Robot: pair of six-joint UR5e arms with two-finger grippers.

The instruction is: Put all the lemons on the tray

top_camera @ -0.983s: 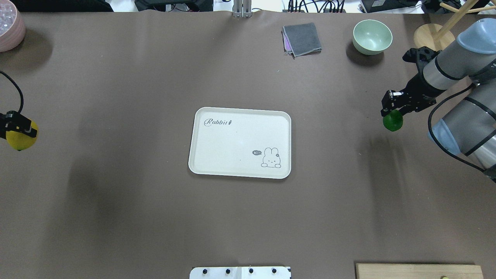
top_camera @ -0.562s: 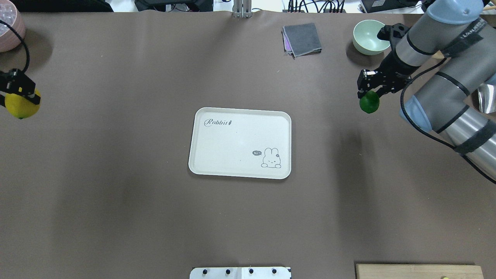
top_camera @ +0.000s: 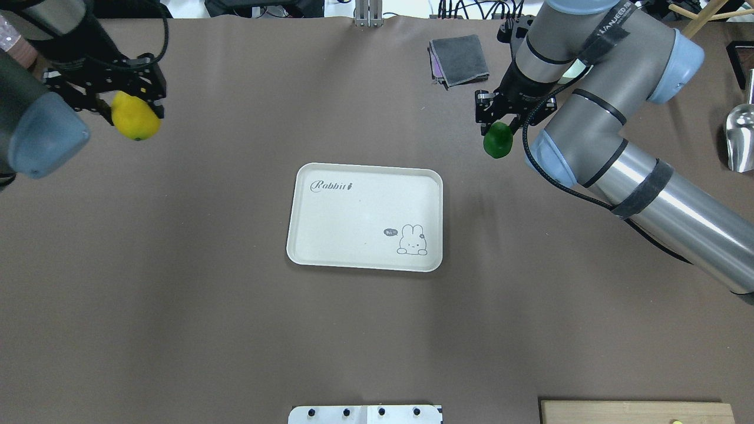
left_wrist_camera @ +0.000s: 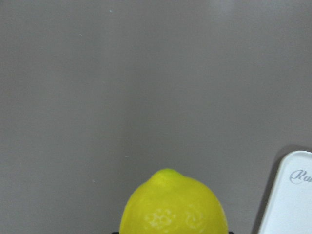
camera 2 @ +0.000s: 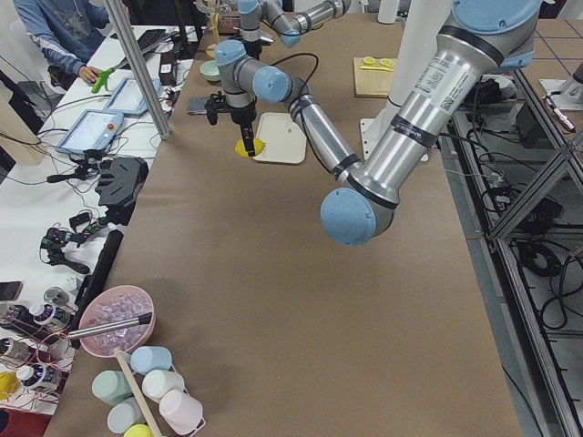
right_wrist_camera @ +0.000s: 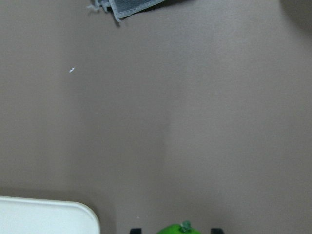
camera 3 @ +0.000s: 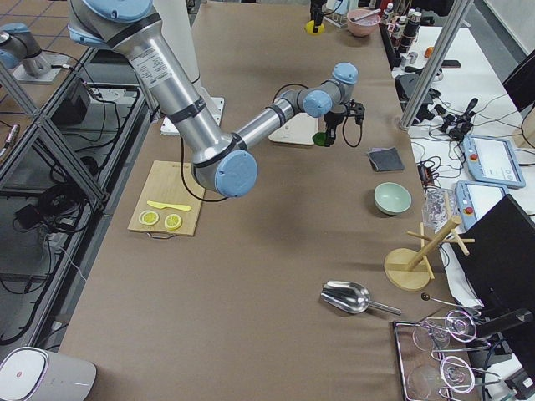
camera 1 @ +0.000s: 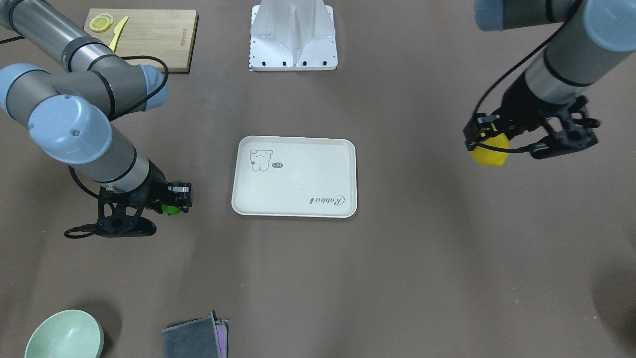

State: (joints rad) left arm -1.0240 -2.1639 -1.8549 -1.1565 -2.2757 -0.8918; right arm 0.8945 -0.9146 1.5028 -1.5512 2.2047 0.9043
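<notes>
Next, I set the yellow lemon down with my left gripper on the cream-white tray point(camera 1: 339, 173) point(left_wrist_camera: 285, 213) next to the Rabbit lettering, close to the short rim. The lemon is now in the air to the left of the tray.
The cream-white tray point(top_camera: 359, 218) lies empty at the table's middle and also shows in the front view point(camera 1: 298, 174). My left gripper point(top_camera: 134, 109) is shut on the yellow lemon point(top_camera: 135, 118) and holds it in the air, left of and beyond the tray. The left wrist view shows that lemon point(left_wrist_camera: 173, 207) with the tray's corner point(left_wrist_camera: 287, 204) at lower right. My right gripper point(top_camera: 500, 121) is shut on the green lemon point(top_camera: 498, 141), held in the air right of and beyond the tray. The green lemon's top point(right_wrist_camera: 181, 229) shows in the right wrist view.
A folded grey cloth point(top_camera: 459, 59) lies at the far side, near my right arm. A pale green bowl point(camera 1: 64, 335) stands beyond it. A wooden cutting board point(camera 1: 149, 32) with lemon slices sits at the near right. A metal scoop point(top_camera: 739, 141) lies at the right edge.
Both arms have swung inward toward the tray with their lemons. The yellow lemon moved right and farther away; the green lemon moved left and farther away.
</notes>
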